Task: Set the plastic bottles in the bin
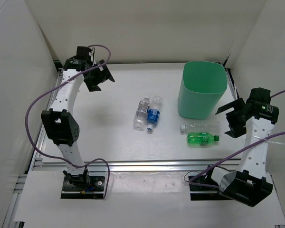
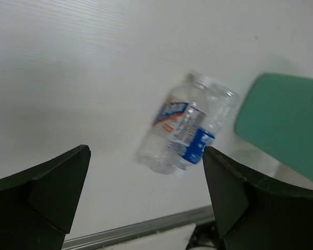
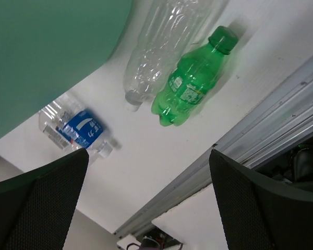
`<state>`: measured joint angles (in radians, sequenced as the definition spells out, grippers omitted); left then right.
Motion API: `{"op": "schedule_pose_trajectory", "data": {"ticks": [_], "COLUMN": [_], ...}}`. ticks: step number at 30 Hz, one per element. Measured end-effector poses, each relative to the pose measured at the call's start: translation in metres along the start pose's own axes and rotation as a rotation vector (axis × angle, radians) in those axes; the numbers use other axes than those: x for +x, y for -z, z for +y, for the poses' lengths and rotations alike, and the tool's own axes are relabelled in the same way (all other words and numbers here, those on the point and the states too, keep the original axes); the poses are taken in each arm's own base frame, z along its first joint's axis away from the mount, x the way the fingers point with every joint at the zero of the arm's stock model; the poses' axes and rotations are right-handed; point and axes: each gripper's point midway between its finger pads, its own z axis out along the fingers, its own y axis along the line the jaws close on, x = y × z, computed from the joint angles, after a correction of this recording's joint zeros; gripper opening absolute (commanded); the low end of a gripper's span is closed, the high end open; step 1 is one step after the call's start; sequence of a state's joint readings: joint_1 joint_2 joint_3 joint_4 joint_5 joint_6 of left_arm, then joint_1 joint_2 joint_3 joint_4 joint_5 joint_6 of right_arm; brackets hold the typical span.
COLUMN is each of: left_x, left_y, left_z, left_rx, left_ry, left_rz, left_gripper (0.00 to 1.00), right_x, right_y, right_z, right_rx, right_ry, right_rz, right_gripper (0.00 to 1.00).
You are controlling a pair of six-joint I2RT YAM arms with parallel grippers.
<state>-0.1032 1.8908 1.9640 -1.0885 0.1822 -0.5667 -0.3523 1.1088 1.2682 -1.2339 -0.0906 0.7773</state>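
Note:
I will close my left gripper on the pale label [image 1: 142, 109] [image 2: 178, 124] around the middle of the clear bottle that lies next to the blue-labelled bottle.
The mint-green bin [image 1: 203, 90] stands upright at the back right of the table. In the middle lie two clear bottles side by side, one with a pale label [image 1: 141, 113] and one with a blue label [image 1: 153, 114]. In front of the bin lie a plain clear white-capped bottle [image 1: 202, 126] and a green bottle [image 1: 203, 138]. My left gripper [image 1: 100, 80] hangs open and empty at the back left, facing the middle pair [image 2: 172, 133]. Just right of the bin, my right gripper [image 1: 228, 119] is open and empty above the green bottle [image 3: 190, 86].
An aluminium rail [image 1: 147, 165] runs along the table's near edge, in front of both arm bases. White walls close in the left, back and right sides. A purple cable [image 1: 35, 102] loops off the left arm.

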Motion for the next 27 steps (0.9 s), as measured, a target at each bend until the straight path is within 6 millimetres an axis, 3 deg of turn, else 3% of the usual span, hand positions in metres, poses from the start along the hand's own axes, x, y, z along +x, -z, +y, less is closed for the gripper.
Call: {"op": "schedule_pose_trajectory", "data": {"ticks": [4, 10, 14, 19, 27], "left_x": [0.018, 0.005, 0.016, 0.034, 0.069], "left_y": [-0.024, -0.102, -0.137, -0.142, -0.137], "left_z": [-0.023, -0.042, -0.046, -0.070, -0.105], "left_rx": [0.189, 0.279, 0.255, 0.264, 0.380], "left_ry": [0.009, 0.040, 0.034, -0.030, -0.134], "left_rz": [0.129, 0.219, 0.248, 0.251, 0.331], "left_gripper": [1.00, 1.00, 1.00, 1.00, 1.00], "right_x": [0.006, 0.015, 0.020, 0.018, 0.017], "right_y": [-0.003, -0.014, -0.010, -0.002, 0.000], "right_z": [0.010, 0.022, 0.030, 0.041, 0.042], "right_rx": [-0.049, -0.098, -0.132, -0.183, -0.195], "right_ry": [0.040, 0.103, 0.159, 0.213, 0.231], "right_rz": [0.062, 0.167, 0.182, 0.159, 0.147], "right_gripper": [1.00, 1.00, 1.00, 1.00, 1.00]}}
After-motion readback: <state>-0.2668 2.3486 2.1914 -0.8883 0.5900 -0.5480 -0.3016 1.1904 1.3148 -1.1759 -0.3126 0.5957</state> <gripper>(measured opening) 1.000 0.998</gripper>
